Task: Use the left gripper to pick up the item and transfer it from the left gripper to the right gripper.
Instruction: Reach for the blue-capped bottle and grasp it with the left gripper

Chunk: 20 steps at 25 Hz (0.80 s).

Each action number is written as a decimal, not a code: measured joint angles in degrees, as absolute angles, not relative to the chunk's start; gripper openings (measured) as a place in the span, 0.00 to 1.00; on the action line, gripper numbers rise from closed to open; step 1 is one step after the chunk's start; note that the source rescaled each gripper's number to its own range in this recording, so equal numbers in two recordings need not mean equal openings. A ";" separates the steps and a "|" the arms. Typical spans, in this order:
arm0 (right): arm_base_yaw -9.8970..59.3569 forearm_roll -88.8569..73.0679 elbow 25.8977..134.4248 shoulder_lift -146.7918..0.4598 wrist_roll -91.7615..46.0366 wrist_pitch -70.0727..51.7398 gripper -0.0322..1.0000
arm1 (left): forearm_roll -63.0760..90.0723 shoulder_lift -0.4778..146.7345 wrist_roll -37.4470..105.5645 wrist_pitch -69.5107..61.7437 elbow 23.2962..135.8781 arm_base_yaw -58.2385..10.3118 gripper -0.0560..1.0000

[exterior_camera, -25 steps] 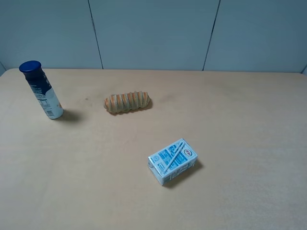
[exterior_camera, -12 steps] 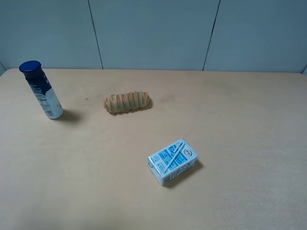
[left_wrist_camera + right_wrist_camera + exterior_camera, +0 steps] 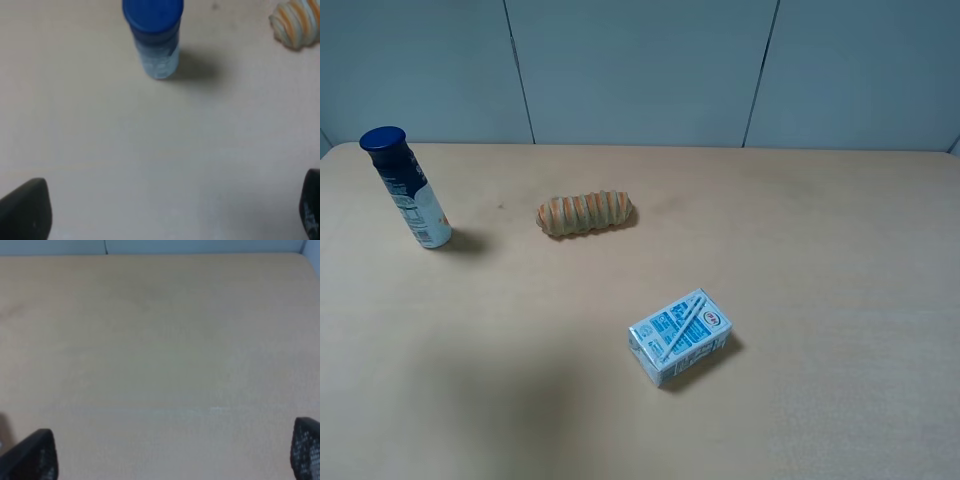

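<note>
My left gripper should grip the dark blue upper part (image 3: 400, 172) (image 3: 156, 39) of the bottle, below the bottle's cap.
The bottle (image 3: 408, 190), with a dark blue cap and a white body with a blue label, stands upright at the far left of the table. It also shows in the left wrist view (image 3: 154, 37), some way ahead of my left gripper (image 3: 165, 212), which is open and empty, its two black fingertips (image 3: 25, 210) at the picture's lower corners. My right gripper (image 3: 170, 452) is open and empty over bare table. Neither gripper shows in the exterior high view.
A striped tan bread roll (image 3: 585, 213) lies right of the bottle; its end shows in the left wrist view (image 3: 299, 22). A blue-and-white carton (image 3: 680, 336) lies near the table's middle front. A grey-blue panelled wall (image 3: 640, 70) stands behind the table (image 3: 840, 260).
A faint shadow has appeared on the table at the lower left of the exterior high view. The objects have not moved.
</note>
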State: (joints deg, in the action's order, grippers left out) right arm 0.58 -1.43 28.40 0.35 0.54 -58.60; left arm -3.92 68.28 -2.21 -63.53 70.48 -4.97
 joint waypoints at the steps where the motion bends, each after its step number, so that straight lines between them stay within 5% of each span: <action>1: 0.58 -1.43 28.40 0.35 0.54 -58.60 1.00 | -3.82 70.52 -2.21 -64.06 72.20 -4.97 1.00; 20: 0.58 -1.43 28.40 0.35 0.54 -58.60 1.00 | 0.94 95.63 -6.30 -67.14 89.45 -1.25 1.00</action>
